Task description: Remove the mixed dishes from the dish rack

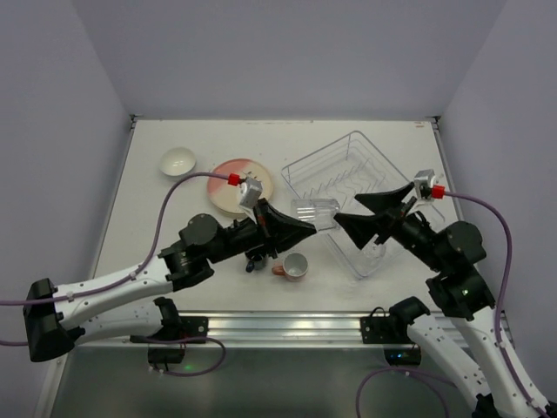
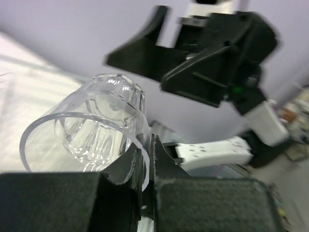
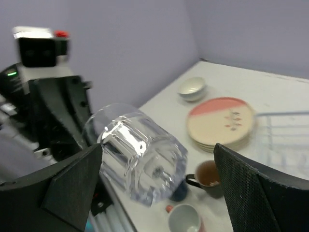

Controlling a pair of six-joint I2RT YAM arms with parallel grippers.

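The clear ribbed glass, hanging between my two grippers, will be set down by my left gripper on the table (image 1: 183,220) in front of the white bowl, beside the stacked plates.
A clear ribbed glass (image 1: 315,212) hangs in the air between my two grippers, lying on its side. My left gripper (image 1: 309,228) is shut on its rim, one finger inside the mouth and one outside (image 2: 145,145). In the left wrist view the glass (image 2: 91,130) points base-first at the right arm. My right gripper (image 1: 348,212) stands open on either side of the glass's base (image 3: 140,159), its pads (image 3: 72,183) apart from it. The dish rack (image 1: 365,187) sits just behind the right gripper.
Stacked cream and pink plates (image 1: 235,183) and a white bowl (image 1: 178,160) lie at the back left. A salmon cup (image 1: 294,266) stands under the glass, with a brown cup (image 3: 210,175) and a dark blue cup (image 3: 179,191) beside it.
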